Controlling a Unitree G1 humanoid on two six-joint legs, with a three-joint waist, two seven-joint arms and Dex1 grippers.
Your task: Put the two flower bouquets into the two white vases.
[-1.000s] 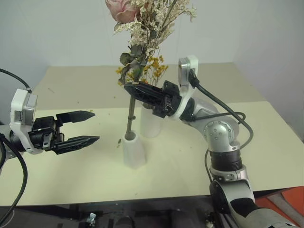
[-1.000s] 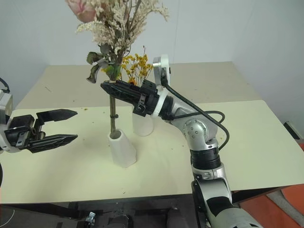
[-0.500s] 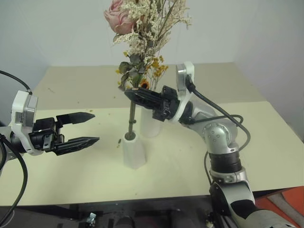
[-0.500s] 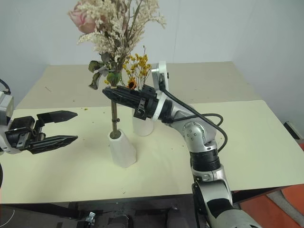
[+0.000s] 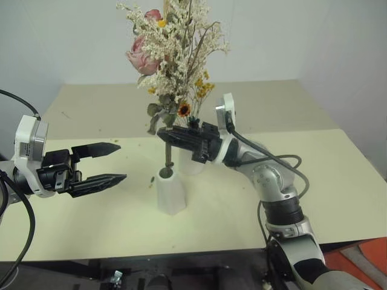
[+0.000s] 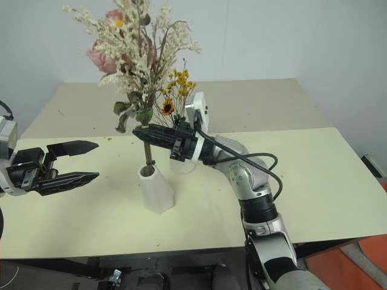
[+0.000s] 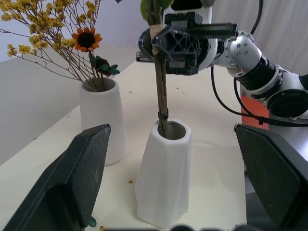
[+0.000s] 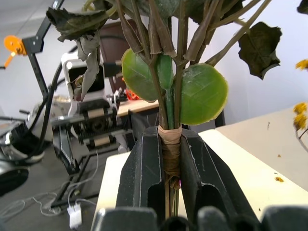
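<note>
My right gripper will let go of the bushy bouquet deep in the opening of the short faceted white vase (image 5: 165, 173).
My right gripper (image 5: 166, 134) is shut on the taped stem of the bushy bouquet (image 5: 172, 48), which has cream sprigs, green leaves and a pink bloom. Its stem end stands inside the mouth of the short faceted white vase (image 5: 170, 192). In the right wrist view both fingers (image 8: 144, 163) clamp the brown-taped stem (image 8: 171, 144). Just behind is the taller round white vase (image 7: 102, 120), which holds the thin yellow bouquet with a small sunflower (image 7: 72, 43). My left gripper (image 5: 122, 161) hovers open to the left of the faceted vase, level, holding nothing.
Both vases stand near the middle of a cream table (image 5: 91, 229) against a white wall. Small plant crumbs (image 5: 150, 179) lie on the top beside the faceted vase. The table's front edge runs close below the vases.
My right gripper has come down with the bushy bouquet, and its stem has sunk deeper into the faceted vase. The blooms now lean a little left. The left gripper has stayed put.
</note>
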